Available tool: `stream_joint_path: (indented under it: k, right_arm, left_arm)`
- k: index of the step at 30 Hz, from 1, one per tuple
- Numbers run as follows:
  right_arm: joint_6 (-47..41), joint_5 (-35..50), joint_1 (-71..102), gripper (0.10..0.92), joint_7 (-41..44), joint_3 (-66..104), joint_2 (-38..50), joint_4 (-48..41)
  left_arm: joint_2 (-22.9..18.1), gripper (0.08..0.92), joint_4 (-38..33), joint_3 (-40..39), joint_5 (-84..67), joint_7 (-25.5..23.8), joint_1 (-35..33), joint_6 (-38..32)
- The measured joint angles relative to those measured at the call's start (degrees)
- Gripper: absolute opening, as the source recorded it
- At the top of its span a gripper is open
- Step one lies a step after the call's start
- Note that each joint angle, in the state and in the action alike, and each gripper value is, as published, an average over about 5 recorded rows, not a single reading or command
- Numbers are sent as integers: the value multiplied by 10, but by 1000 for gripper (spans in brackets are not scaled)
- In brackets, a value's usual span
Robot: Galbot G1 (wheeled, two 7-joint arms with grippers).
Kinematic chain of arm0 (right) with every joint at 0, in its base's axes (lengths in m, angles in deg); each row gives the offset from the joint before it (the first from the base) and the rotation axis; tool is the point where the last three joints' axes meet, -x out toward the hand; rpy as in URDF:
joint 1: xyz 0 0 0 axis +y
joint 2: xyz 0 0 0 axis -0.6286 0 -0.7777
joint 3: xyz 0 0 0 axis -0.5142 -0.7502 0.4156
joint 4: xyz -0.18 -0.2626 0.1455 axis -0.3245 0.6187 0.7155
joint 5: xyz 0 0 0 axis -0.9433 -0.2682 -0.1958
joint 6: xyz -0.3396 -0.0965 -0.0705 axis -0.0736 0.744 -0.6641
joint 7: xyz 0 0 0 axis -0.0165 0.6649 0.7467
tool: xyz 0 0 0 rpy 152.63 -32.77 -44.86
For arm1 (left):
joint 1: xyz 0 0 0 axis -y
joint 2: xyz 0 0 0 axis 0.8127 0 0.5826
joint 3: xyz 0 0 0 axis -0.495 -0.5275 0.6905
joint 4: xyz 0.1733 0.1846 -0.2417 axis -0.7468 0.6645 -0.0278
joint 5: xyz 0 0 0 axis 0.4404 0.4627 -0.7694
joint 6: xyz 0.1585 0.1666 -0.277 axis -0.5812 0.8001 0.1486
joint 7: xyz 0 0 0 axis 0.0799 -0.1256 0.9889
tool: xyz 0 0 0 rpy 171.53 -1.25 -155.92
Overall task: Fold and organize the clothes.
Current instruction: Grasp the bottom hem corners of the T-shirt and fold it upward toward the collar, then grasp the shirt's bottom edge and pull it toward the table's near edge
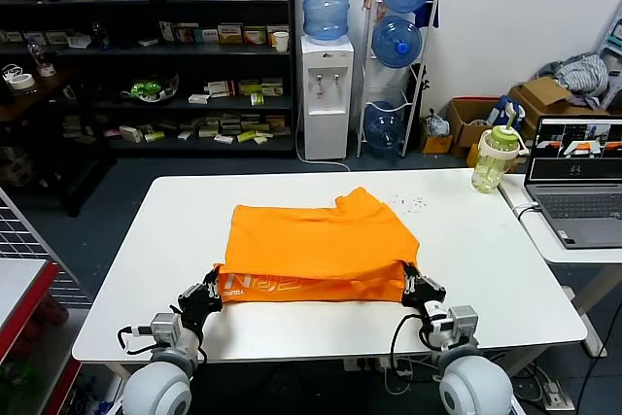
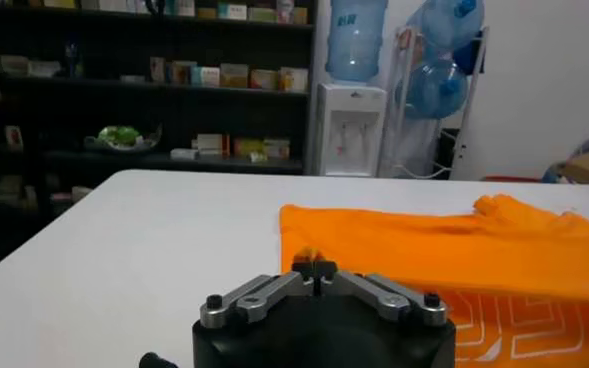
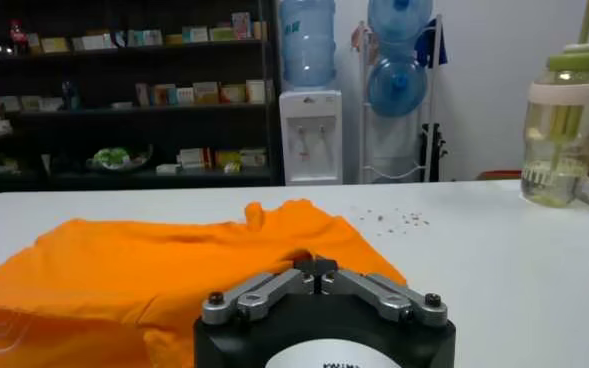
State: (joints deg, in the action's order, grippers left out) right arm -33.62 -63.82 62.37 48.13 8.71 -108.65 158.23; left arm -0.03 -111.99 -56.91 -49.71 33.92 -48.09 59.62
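Observation:
The T-shirt's upper layer is pinched in my right gripper, so that gripper should open and grab the T-shirt's near corner (image 1: 397,295) below before both grippers pull the T-shirt closer.
The orange T-shirt (image 1: 316,240) lies on the white table (image 1: 486,259), folded over itself, with white lettering showing along its near edge. My left gripper (image 1: 216,289) is at the shirt's near left corner, shut, with a bit of orange cloth pinched at its tips (image 2: 315,268). My right gripper (image 1: 410,284) is at the near right corner, shut on the shirt's edge (image 3: 314,265). The shirt also shows in the left wrist view (image 2: 454,250) and in the right wrist view (image 3: 174,260).
A green-capped bottle (image 1: 493,157) stands at the table's far right corner. A laptop (image 1: 579,182) sits on a side table to the right. Small crumbs (image 1: 408,203) lie beyond the shirt. Shelves, a water dispenser and water jugs stand behind.

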Motion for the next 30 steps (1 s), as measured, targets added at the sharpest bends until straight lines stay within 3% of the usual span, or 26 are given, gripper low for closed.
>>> stream_joint_path:
  k: [6, 16, 24, 30]
  right_arm:
    - [-3, 4, -34, 258, 2, -14, -3, -29]
    - [-1, -5, -42, 544, 19, -5, 6, -45]
    - [-4, -7, 0, 758, 39, 17, 29, -40]
    - [-14, 4, 22, 821, 51, 23, 37, -39]
  left_arm:
    - [-5, 202, 27, -10, 3, 3, 29, 7]
    - [-3, 497, 36, -6, 2, 5, 37, 24]
    - [0, 722, 21, 6, 3, -6, -1, 26]
    - [-7, 818, 15, 14, 7, -13, -30, 26]
